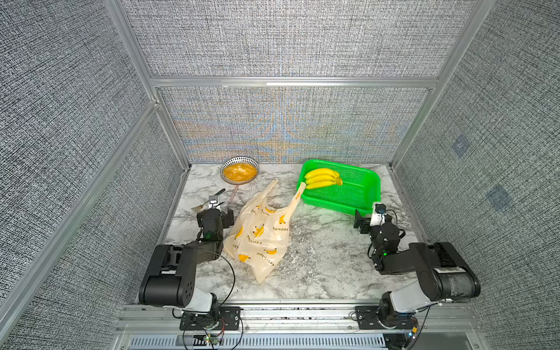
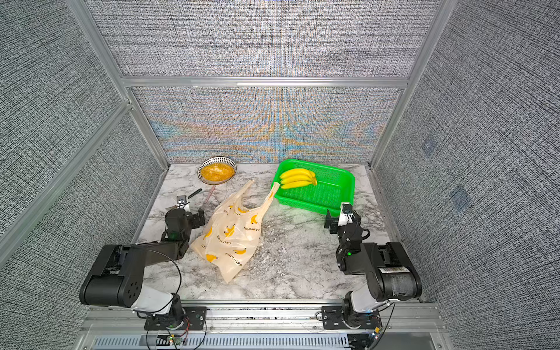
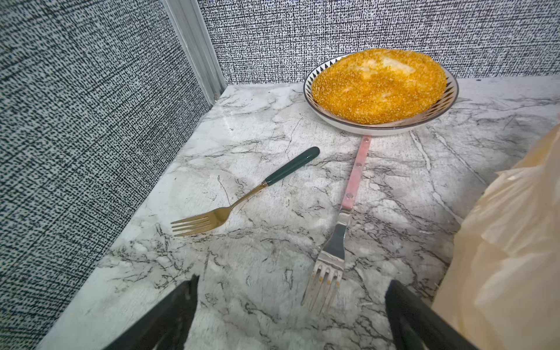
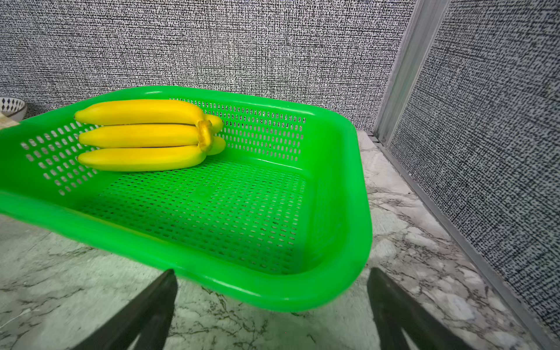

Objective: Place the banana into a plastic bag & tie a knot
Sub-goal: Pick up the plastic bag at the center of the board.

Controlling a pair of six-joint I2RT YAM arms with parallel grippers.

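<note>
Next, I grip the plastic bag's handle nearer the patterned plate (image 1: 268,188) with my left gripper, slightly below its loose end, to lift the bag.
The banana (image 1: 322,178) (image 2: 298,178) (image 4: 142,136), a yellow bunch of three, lies in the far left corner of the green basket (image 1: 342,203). The plastic bag (image 1: 260,236) (image 2: 230,236) (image 3: 509,242) lies flat mid-table, cream with printed bananas. Its two handles are spread apart, one reaching the basket's side; no knot shows. My left gripper (image 1: 225,215) (image 3: 292,281) is open and empty, just left of the bag. Open and empty too, my right gripper (image 1: 365,218) (image 4: 272,272) sits at the basket's near right corner, with the rim between its fingers in the wrist view.
A patterned plate (image 1: 225,178) (image 3: 378,128) with an orange crumbed cake stands at the back left. A gold fork with a green handle (image 3: 242,197) and a pink-handled fork (image 3: 339,236) lie ahead of the left gripper. Textured walls close in three sides.
</note>
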